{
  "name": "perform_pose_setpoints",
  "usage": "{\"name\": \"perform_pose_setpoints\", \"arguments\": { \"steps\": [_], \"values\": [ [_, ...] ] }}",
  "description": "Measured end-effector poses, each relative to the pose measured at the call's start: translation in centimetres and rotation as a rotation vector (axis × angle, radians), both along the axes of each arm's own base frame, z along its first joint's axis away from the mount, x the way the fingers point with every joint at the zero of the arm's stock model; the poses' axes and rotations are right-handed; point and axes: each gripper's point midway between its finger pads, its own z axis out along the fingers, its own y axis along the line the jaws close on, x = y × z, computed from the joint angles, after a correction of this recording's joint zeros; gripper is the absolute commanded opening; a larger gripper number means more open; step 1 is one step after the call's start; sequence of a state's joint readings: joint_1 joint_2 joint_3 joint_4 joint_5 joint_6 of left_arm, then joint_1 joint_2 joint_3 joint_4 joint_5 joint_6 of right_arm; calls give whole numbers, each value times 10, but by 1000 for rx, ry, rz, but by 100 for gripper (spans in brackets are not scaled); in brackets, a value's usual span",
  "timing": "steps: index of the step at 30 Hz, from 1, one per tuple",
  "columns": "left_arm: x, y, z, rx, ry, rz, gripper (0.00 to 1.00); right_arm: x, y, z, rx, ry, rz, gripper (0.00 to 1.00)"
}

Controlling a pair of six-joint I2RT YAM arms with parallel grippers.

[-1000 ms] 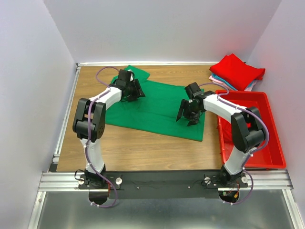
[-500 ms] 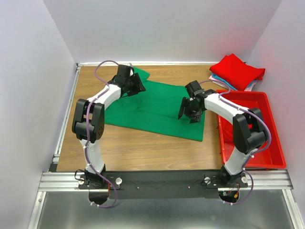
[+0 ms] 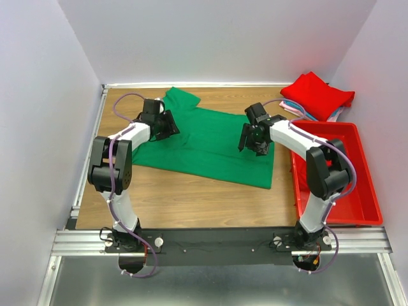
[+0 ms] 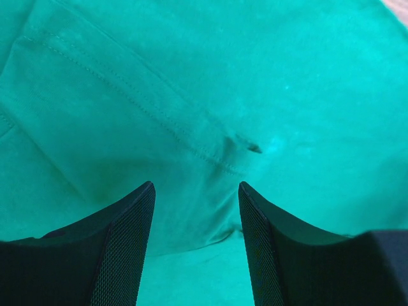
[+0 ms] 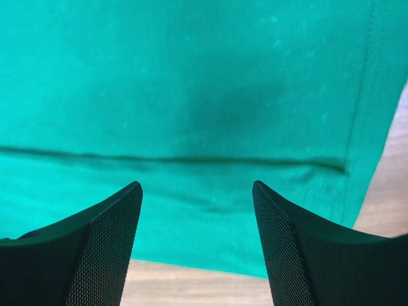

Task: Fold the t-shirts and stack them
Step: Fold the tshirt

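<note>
Next, my left gripper goes to the sleeve's far corner [image 3: 172,89], nearest the back wall, and closes there on the green t-shirt.
A bright green t-shirt [image 3: 210,143] lies spread out flat on the wooden table [image 3: 191,197], one sleeve [image 3: 182,97] pointing to the back. My left gripper [image 3: 167,125] hovers over its left part, near that sleeve. In the left wrist view the left gripper [image 4: 196,186] is open, with only green cloth and a stitched seam [image 4: 127,102] below. My right gripper [image 3: 250,141] is over the shirt's right part. It [image 5: 197,185] is open above the shirt's hemmed edge [image 5: 366,127]. Folded shirts are stacked at the back right, a red one [image 3: 317,94] on top of pink and light blue ones.
A red plastic bin [image 3: 366,191] stands along the table's right side, just right of the right arm. White walls close in the table at the back and both sides. A metal rail [image 3: 86,166] runs along the left edge.
My left gripper has swung left over the shirt, uncovering the back sleeve. My right gripper has moved a little toward the back. Both stay open.
</note>
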State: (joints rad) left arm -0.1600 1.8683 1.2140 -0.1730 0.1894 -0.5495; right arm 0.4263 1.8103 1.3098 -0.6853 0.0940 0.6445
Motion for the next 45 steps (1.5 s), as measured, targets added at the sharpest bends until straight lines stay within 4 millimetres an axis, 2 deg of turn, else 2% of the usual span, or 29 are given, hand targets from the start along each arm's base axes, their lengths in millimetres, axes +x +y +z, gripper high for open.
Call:
{"name": "perform_pose_setpoints", "arguments": {
  "steps": [5, 9, 18, 33, 39, 45],
  "values": [
    [-7, 4, -11, 19, 9, -8, 63, -2, -3, -19, -22, 16, 5, 77],
    [-15, 13, -24, 37, 27, -1, 63, -21, -12, -40, -48, 64, 6, 77],
    [-44, 22, -27, 49, 28, 5, 63, -29, -13, -39, -10, 20, 8, 77],
    [-101, 43, -29, 62, 93, 44, 63, -85, 3, -37, 113, 105, 14, 77],
    [-118, 46, -30, 69, 117, 53, 63, -109, 8, -37, 138, 154, 14, 77],
    [-138, 50, -28, 81, 179, 58, 64, -122, 10, -37, 146, 197, 13, 77]
  ]
}}
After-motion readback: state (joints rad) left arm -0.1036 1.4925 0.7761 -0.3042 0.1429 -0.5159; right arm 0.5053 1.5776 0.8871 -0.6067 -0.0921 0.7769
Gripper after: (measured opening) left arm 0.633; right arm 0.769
